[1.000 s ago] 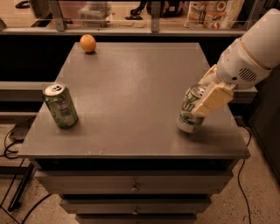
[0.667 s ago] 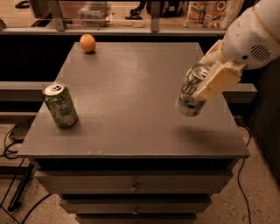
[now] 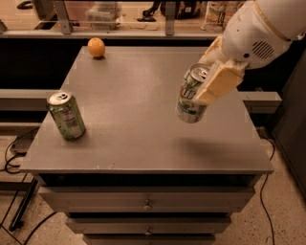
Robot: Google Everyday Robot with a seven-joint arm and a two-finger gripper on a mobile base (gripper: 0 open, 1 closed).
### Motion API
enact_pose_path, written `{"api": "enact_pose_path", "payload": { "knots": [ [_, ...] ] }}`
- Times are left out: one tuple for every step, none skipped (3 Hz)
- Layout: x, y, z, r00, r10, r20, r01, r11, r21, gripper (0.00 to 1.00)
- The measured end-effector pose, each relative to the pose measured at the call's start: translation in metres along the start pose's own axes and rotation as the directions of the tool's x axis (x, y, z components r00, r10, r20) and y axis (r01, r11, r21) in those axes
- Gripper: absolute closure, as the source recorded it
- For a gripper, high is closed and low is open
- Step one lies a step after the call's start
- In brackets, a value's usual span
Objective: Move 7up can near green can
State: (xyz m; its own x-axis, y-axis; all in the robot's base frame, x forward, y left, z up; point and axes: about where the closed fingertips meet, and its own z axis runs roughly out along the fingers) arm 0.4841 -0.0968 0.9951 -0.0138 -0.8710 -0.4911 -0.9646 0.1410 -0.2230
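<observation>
Next, my gripper releases the 7up can, now tilted in the air, on the grey table (image 3: 98, 131), next to the green can, toward the middle of the table.
The 7up can (image 3: 189, 98), whitish-silver with green lettering and a silver top, hangs tilted in the air above the right half of the grey table (image 3: 134, 100). My gripper (image 3: 203, 81) is shut on the 7up can; a tan finger (image 3: 218, 82) covers its right side, and the white arm reaches in from the upper right. The green can (image 3: 66, 116) stands upright near the table's front left, far to the left of the held can.
An orange (image 3: 96, 47) lies at the table's back left. The table has drawers (image 3: 146, 203) below its front edge. A shelf with items (image 3: 143, 14) runs behind. Cables (image 3: 14, 153) lie on the floor at left.
My gripper has lifted the 7up can off the table's right side and carried it up and leftward, toward the middle. The green can and orange have not moved.
</observation>
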Motion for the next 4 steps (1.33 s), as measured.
{"api": "enact_pose_path", "payload": {
  "knots": [
    [-0.050,0.007,0.025,0.995,-0.091,0.036,0.092,0.9949,-0.040,1.00],
    [-0.110,0.017,0.072,0.978,-0.196,0.071,0.202,0.9738,-0.104,1.00],
    [-0.138,0.021,0.103,0.967,-0.243,0.082,0.252,0.9581,-0.136,1.00],
    [-0.155,0.026,0.133,0.962,-0.257,0.095,0.270,0.9470,-0.174,0.82]
  ]
}}
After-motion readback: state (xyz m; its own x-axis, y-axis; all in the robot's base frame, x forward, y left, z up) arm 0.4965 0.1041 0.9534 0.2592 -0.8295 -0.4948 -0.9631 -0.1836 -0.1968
